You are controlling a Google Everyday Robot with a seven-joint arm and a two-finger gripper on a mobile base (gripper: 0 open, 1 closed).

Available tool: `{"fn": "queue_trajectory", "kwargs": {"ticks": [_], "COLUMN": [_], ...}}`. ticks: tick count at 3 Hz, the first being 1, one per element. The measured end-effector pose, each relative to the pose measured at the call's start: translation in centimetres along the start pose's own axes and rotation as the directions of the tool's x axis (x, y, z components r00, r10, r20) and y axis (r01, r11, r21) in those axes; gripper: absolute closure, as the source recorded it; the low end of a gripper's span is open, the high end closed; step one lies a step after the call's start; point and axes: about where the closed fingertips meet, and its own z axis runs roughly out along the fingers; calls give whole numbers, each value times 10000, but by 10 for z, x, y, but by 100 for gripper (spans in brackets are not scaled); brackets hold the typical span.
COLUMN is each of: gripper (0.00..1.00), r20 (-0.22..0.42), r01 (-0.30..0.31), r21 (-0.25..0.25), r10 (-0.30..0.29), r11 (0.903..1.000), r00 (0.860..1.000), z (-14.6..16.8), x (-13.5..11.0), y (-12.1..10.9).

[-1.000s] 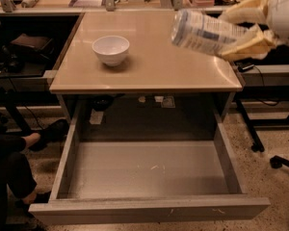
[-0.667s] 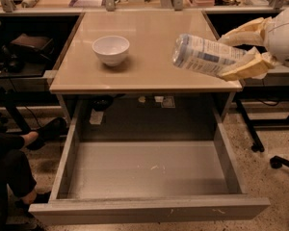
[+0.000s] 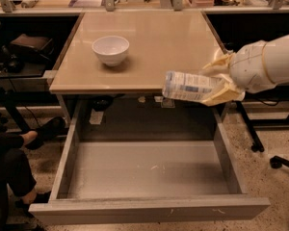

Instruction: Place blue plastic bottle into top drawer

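Observation:
Next, I release the blue plastic bottle near the middle of the top drawer's grey bottom (image 3: 169, 153).
My gripper (image 3: 220, 79) comes in from the right and is shut on the blue plastic bottle (image 3: 188, 86). The bottle lies on its side in the air, over the front right edge of the beige tabletop (image 3: 149, 42) and above the back right of the top drawer (image 3: 149, 170). The drawer is pulled fully out, grey and bare inside. My beige fingers (image 3: 221, 61) clamp the bottle's right end; its other end points left.
A white round bowl (image 3: 111, 49) stands on the tabletop's left part. A person's leg and shoe (image 3: 43, 131) are at the left of the drawer. Chair bases (image 3: 279, 160) stand on the floor at the right. Cluttered benches run behind.
My gripper has carried the bottle down and toward the front, from over the tabletop's right side to its front edge above the open drawer.

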Motion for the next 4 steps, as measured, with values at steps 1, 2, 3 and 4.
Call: {"fn": "queue_trajectory", "kwargs": {"ticks": [1,2,3,4], "gripper": [100,100,100,100], "r20": [-505,-884,-1111,-717], "r01": [-451,-912,-1199,-1390], "r21": [-449,-855,-1103,-1601], "r10": [429,836,1076,1290], "r11": [9980,9922,9866,9773], "r00": [9978,9926,9880,9891], "z": [51,75,88,99], "x": [38,62,76,66], "y": [36,64,81,105]}}
